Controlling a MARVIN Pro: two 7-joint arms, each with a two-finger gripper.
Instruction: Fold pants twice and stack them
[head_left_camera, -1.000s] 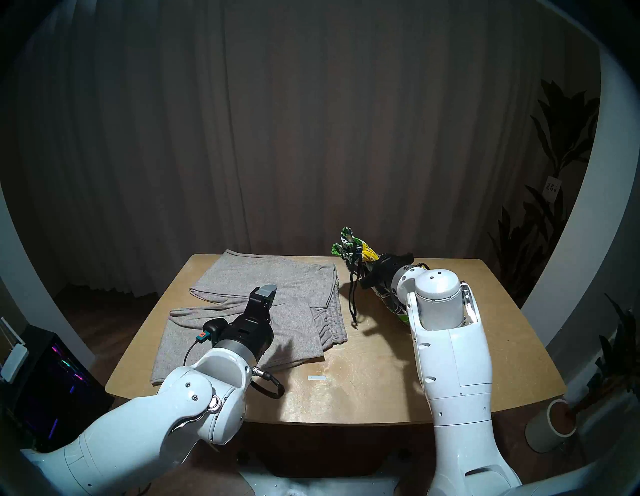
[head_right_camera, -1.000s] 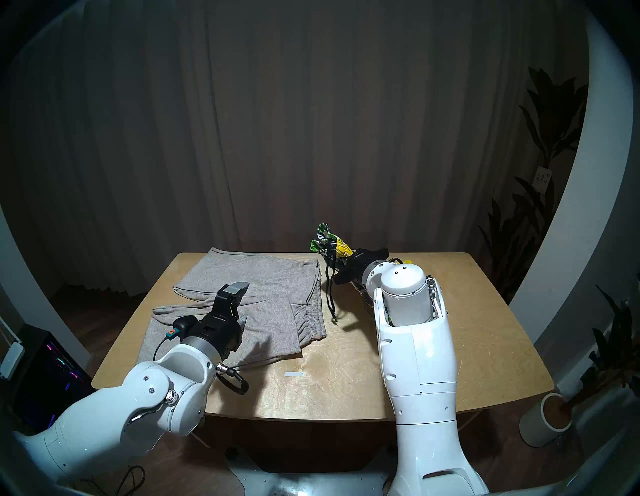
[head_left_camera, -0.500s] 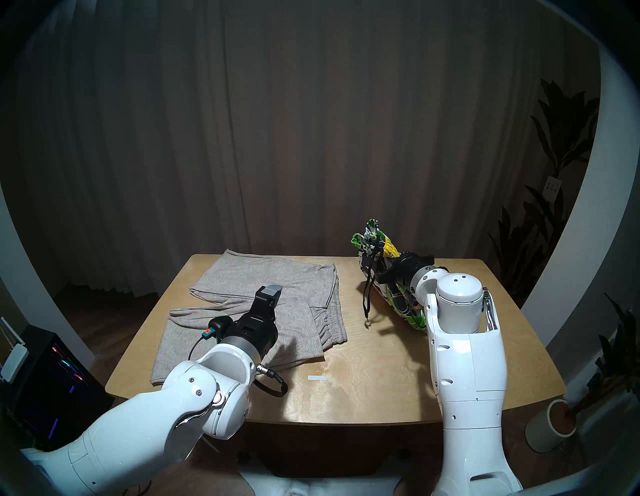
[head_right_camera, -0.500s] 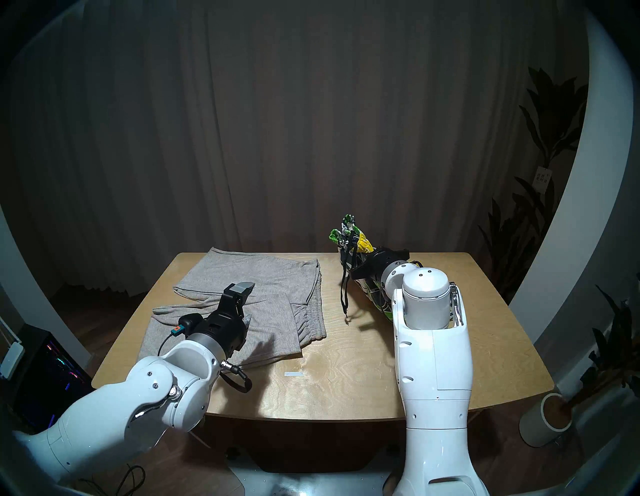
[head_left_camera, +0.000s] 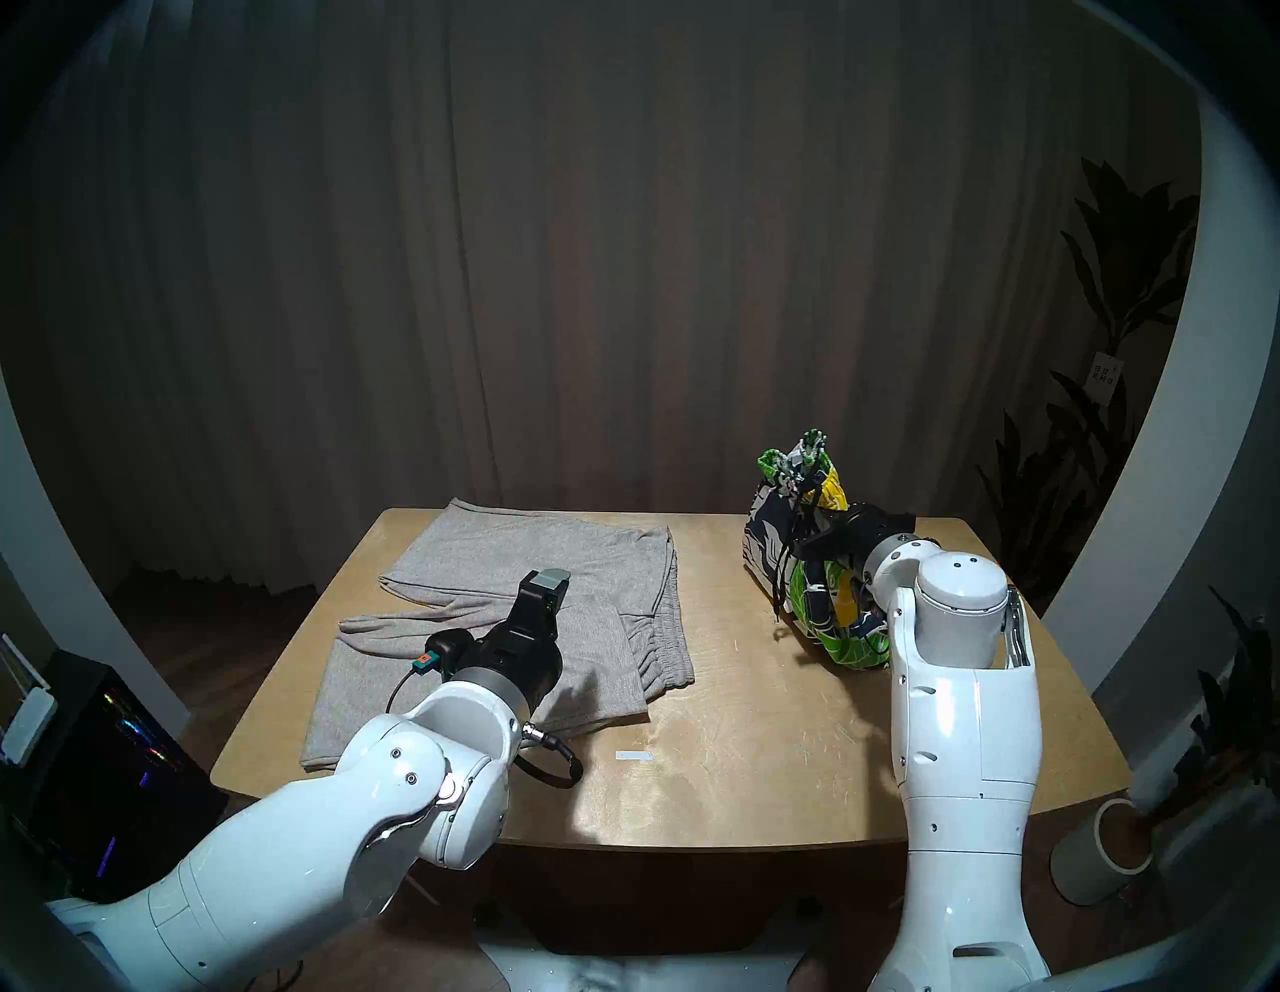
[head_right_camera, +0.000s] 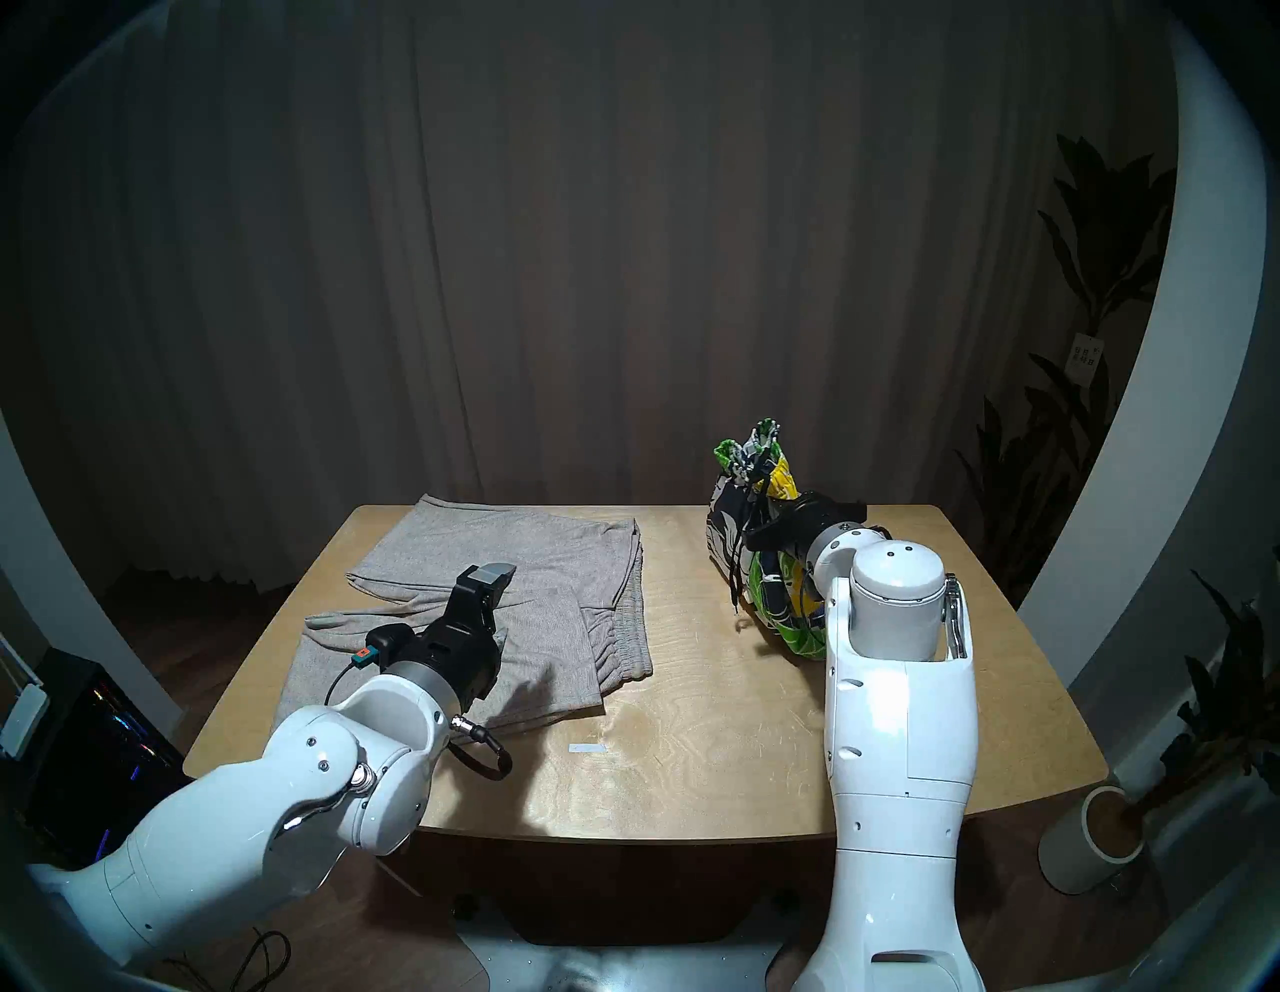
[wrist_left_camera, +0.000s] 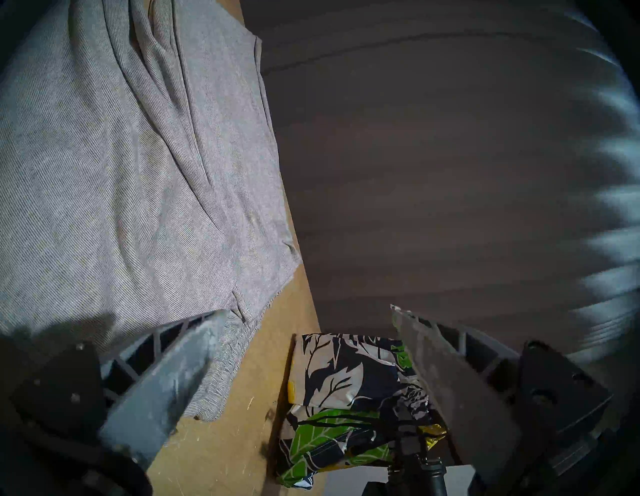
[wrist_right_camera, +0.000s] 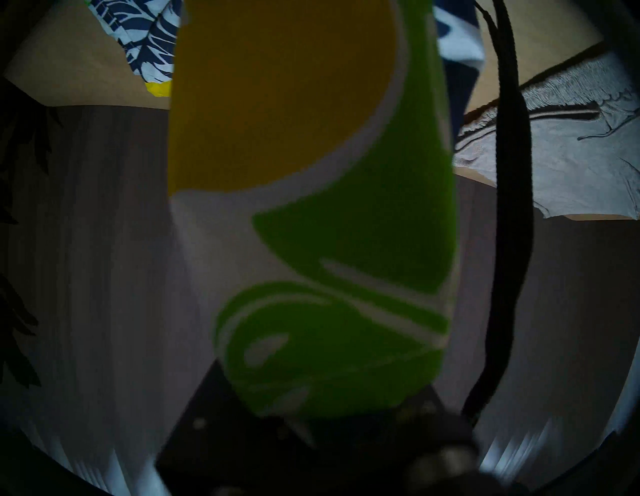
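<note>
My right gripper will let go of the floral shorts on the bare wood (head_left_camera: 840, 602), across from the waistband of the grey pants.
The light grey knit pants (head_left_camera: 575, 547) (head_right_camera: 547, 547) lie folded on the left half of the table, waistband toward the middle. My left gripper (head_left_camera: 547, 596) (head_right_camera: 493, 606) hovers over them, open and empty; its wrist view shows the pants (wrist_left_camera: 104, 156) under the spread fingers (wrist_left_camera: 173, 374). The floral shorts (head_left_camera: 824, 609) (head_right_camera: 776, 596) (wrist_left_camera: 349, 388) hang bunched at the table's far right. My right gripper (head_left_camera: 814, 509) is shut on their top, lifted, with the lower folds touching the table. A black drawstring (head_left_camera: 781, 589) (wrist_right_camera: 509, 207) dangles beside them. The fabric (wrist_right_camera: 311, 207) covers the middle of the right wrist view and hides its fingers.
The wooden table (head_left_camera: 727, 762) carries a small white tape mark (head_left_camera: 634, 755) near the front middle. A dark curtain hangs behind. A plant (head_left_camera: 1108, 346) and a cylinder pot (head_left_camera: 1101, 859) stand at the right; a dark box with lights (head_left_camera: 104, 762) is on the left.
My right arm has carried the shorts to the right, and more of their fabric has dropped open below the grip. My left arm has edged slightly right, still open.
</note>
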